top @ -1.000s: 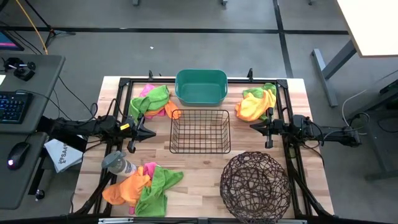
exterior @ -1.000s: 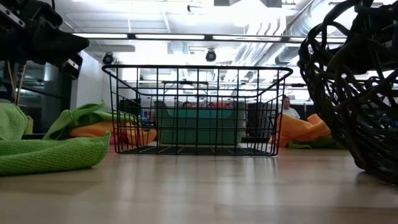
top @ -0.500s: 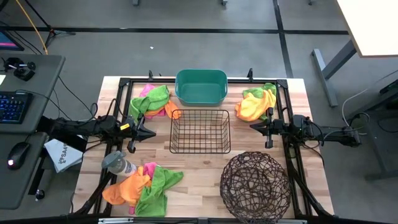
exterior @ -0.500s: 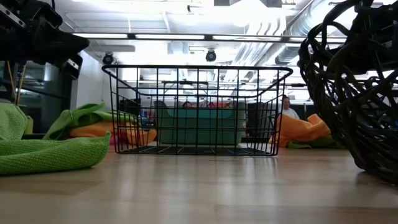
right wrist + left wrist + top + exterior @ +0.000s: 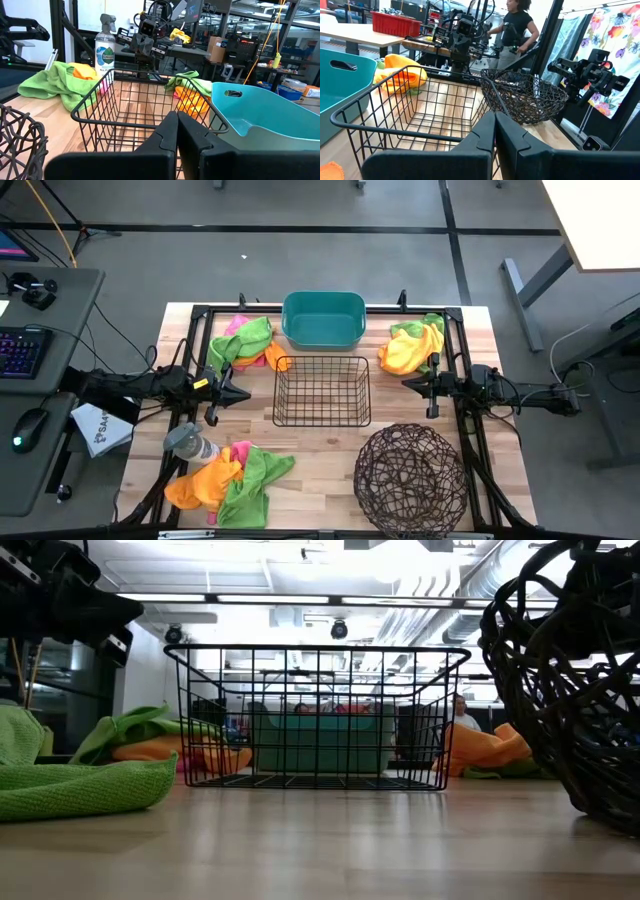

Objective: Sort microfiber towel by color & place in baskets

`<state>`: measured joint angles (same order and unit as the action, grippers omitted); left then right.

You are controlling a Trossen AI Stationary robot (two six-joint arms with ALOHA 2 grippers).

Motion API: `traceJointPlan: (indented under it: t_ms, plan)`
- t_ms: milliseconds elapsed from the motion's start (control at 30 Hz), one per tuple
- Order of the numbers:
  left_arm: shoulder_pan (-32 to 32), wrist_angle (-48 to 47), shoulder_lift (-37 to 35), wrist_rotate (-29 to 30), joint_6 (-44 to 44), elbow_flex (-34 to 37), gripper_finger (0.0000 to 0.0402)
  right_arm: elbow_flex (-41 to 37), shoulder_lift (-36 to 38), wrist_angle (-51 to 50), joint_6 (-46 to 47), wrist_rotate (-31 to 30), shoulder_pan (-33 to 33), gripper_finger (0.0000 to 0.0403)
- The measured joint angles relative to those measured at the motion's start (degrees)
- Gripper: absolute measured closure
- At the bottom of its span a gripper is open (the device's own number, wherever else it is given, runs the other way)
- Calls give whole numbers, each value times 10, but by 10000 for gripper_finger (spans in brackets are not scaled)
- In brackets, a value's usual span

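Observation:
Next, I close my right gripper on the top fold (image 5: 424, 340) of the orange towel, in the far heap on the right gripper's side of the teal tub.
Three heaps of orange, green and pink towels lie on the table: one far left (image 5: 245, 342), one far right (image 5: 412, 346), one near left (image 5: 232, 478). The teal tub (image 5: 322, 319) stands at the far edge, the black wire basket (image 5: 322, 390) mid-table, the round twig basket (image 5: 410, 476) near right. My left gripper (image 5: 246, 393) hovers shut left of the wire basket; my right gripper (image 5: 405, 383) hovers shut to its right. Neither touches anything.
A grey spray bottle (image 5: 188, 444) stands upright beside the near-left heap. A black frame rail (image 5: 202, 313) rings the tabletop. A person (image 5: 516, 30) stands in the room beyond the table. Bare wood shows between the wire basket and the twig basket.

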<state>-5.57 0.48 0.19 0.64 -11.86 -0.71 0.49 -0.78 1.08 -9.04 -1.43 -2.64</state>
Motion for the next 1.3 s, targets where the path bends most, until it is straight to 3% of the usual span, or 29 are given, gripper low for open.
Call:
traceJointPlan:
  t_ms: [433,533,600,700,767,833,967,1133,1300]
  plan:
    - [0,0,0,0,0,0,401,0,0,7,0,0,0,402]
    - [0,0,0,0,0,0,401,0,-5,122,87,-5,0,402]
    - [0,0,0,0,0,0,401,0,-16,277,182,-60,0,402]
    - [0,0,0,0,0,0,402,0,-38,500,267,-224,0,402]
    - [0,0,0,0,0,0,402,12,-54,528,313,-337,-1,402]
    - [0,0,0,0,0,0,401,49,-82,460,344,-359,0,402]
    - [0,0,0,0,0,0,401,180,-198,201,364,-297,0,402]
    - [0,0,0,0,0,0,402,374,-359,-136,327,-313,-23,402]
    - [0,0,0,0,0,0,402,517,-492,-473,507,-324,-65,402]
